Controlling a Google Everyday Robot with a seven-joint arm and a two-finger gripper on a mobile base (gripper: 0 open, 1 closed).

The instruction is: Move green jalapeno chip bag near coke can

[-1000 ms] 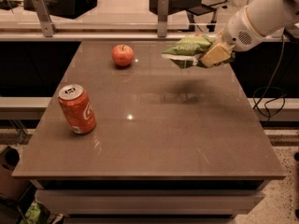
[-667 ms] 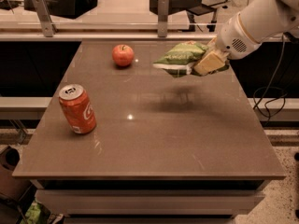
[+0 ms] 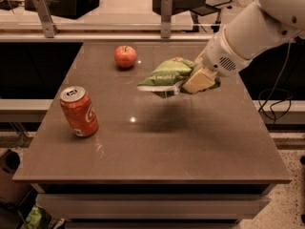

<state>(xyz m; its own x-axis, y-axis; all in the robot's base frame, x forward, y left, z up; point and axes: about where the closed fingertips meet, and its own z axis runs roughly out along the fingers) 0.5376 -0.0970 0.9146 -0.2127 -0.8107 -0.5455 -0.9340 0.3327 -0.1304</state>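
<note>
The gripper needs to release the green jalapeno chip bag on the brown table (image 3: 134, 118) between the coke can and the middle of the table.
The green jalapeno chip bag (image 3: 167, 75) hangs in the air above the middle of the brown table (image 3: 190, 142), held roughly level. My gripper (image 3: 193, 81) is shut on the bag's right end, coming in from the right on the white arm. The coke can (image 3: 79, 111) stands upright, leaning a little, near the table's left edge, well to the left of and nearer than the bag. The bag's shadow lies on the table below it.
A red apple (image 3: 125, 56) sits at the back of the table, left of the bag. A rail with metal posts (image 3: 166, 15) runs behind the table. A cable (image 3: 274, 104) hangs off the right side.
My gripper has carried the chip bag leftward and toward the front, from the table's back right toward its middle. The can and apple have not moved.
</note>
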